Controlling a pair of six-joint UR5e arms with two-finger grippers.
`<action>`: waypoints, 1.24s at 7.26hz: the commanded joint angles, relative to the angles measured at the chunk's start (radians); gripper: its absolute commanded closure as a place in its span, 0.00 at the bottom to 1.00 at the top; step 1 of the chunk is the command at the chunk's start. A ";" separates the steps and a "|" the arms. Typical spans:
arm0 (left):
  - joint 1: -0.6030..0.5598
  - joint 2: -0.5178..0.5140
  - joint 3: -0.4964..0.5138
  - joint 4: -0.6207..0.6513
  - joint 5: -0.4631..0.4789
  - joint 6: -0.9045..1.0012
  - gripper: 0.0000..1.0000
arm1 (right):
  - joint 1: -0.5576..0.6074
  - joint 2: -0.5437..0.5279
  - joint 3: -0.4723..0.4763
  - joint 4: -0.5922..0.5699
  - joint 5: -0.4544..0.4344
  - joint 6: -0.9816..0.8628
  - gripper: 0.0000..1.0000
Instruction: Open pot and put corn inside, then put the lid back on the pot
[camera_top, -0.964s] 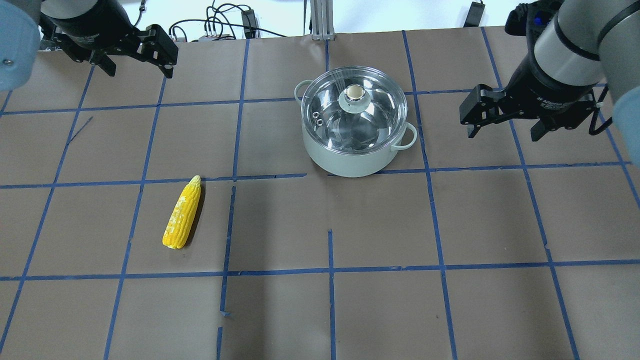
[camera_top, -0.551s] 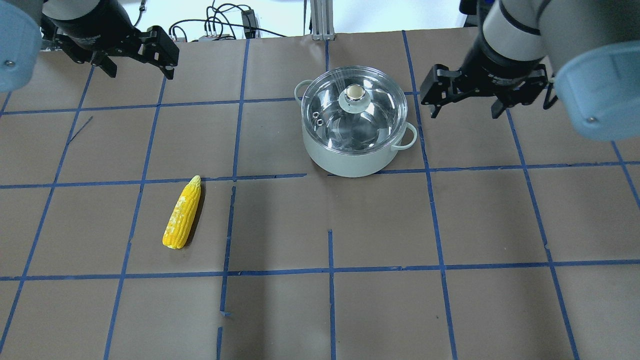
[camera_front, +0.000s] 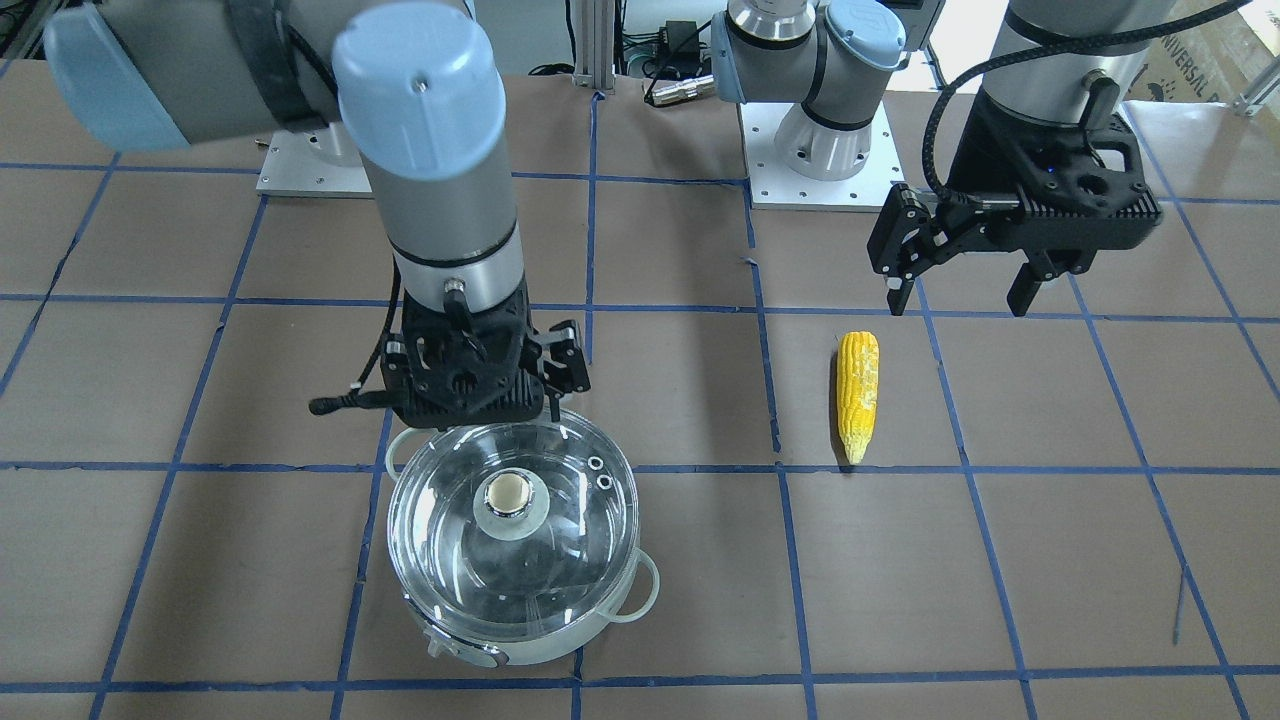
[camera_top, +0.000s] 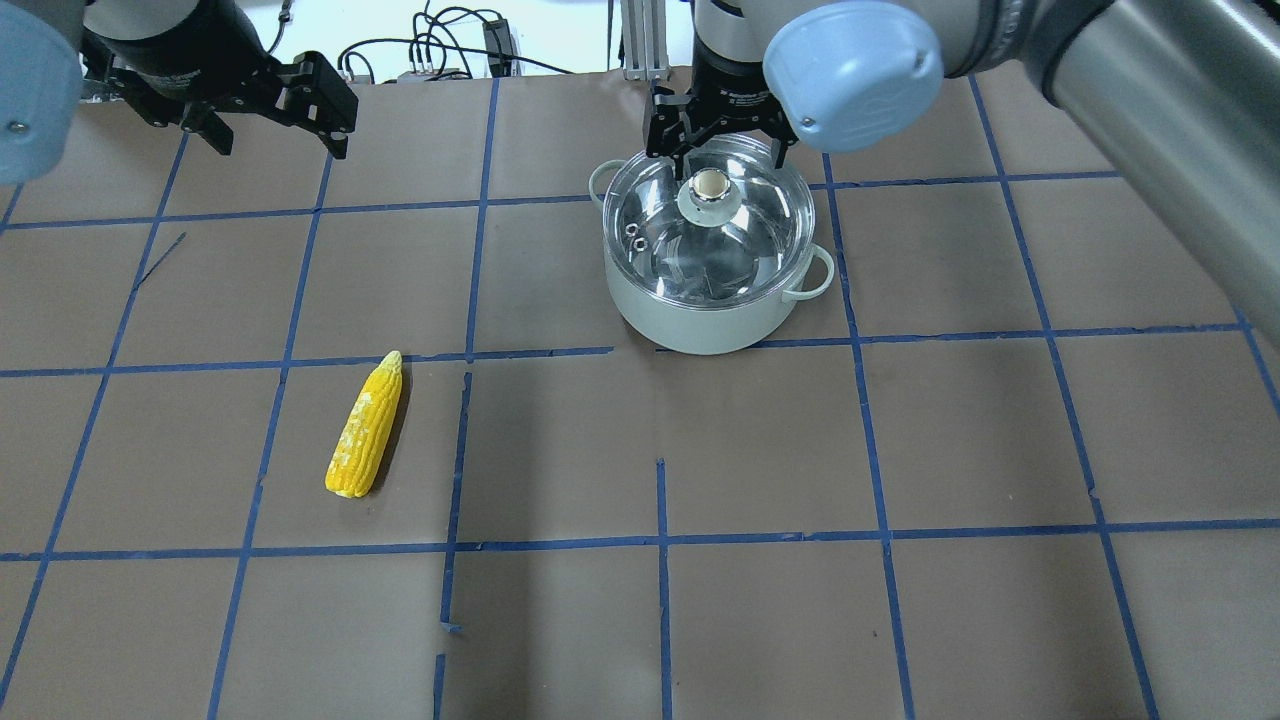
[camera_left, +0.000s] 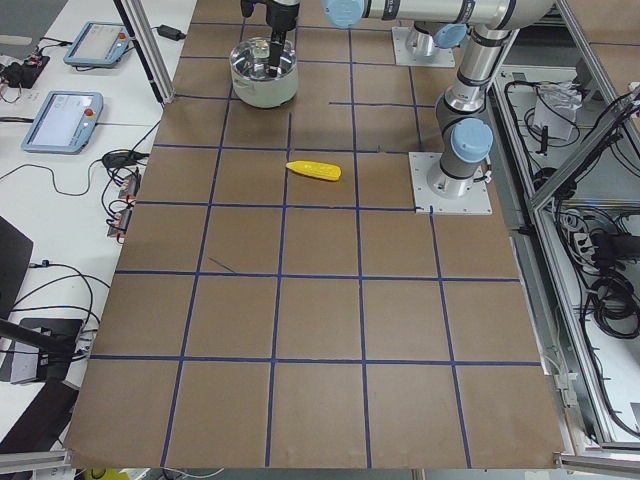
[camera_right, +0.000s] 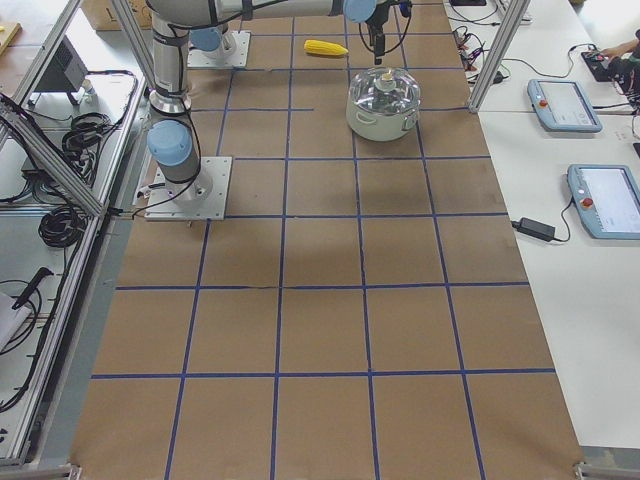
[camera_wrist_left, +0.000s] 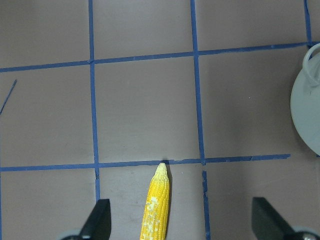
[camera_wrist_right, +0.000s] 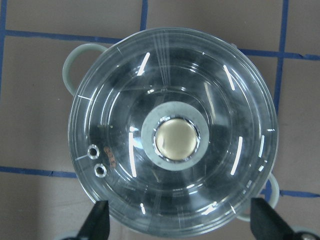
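The lid has to come off first, so my right gripper will close on the beige knob (camera_front: 507, 493) (camera_wrist_right: 176, 139) in the middle of the pot's glass lid.
The pot (camera_top: 700, 318) stands at the table's far middle with the glass lid (camera_top: 745, 235) on it, its beige knob (camera_top: 710, 184) upright. My right gripper (camera_top: 716, 155) is open and hovers just above the lid. The right wrist view looks straight down on the knob (camera_wrist_right: 176, 138), which lies ahead of the spread fingertips (camera_wrist_right: 97, 220). The corn (camera_top: 364, 427) lies on the table at the front left. My left gripper (camera_top: 280, 148) is open and empty, high at the far left. The left wrist view shows the corn (camera_wrist_left: 156, 210) between its fingertips (camera_wrist_left: 95, 220), far below.
The table is brown paper with a blue tape grid. An aluminium post (camera_top: 640, 40) and cables (camera_top: 450, 45) stand at the far edge. The arm bases (camera_front: 820, 150) sit on the robot's side. Operator tablets (camera_right: 565, 100) lie on a side bench.
My right arm has swung left, from the right of the pot to over its lid. The left arm, the corn, the pot and the lid have not moved.
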 joint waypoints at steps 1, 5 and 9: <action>0.000 0.000 0.000 0.000 0.000 0.000 0.00 | -0.011 0.056 -0.017 -0.017 -0.008 -0.009 0.02; 0.002 0.000 0.000 0.000 0.000 0.000 0.00 | -0.038 0.085 -0.014 -0.023 0.000 -0.009 0.03; 0.000 0.000 0.000 0.000 0.002 -0.002 0.00 | -0.034 0.113 -0.019 -0.039 0.001 -0.001 0.05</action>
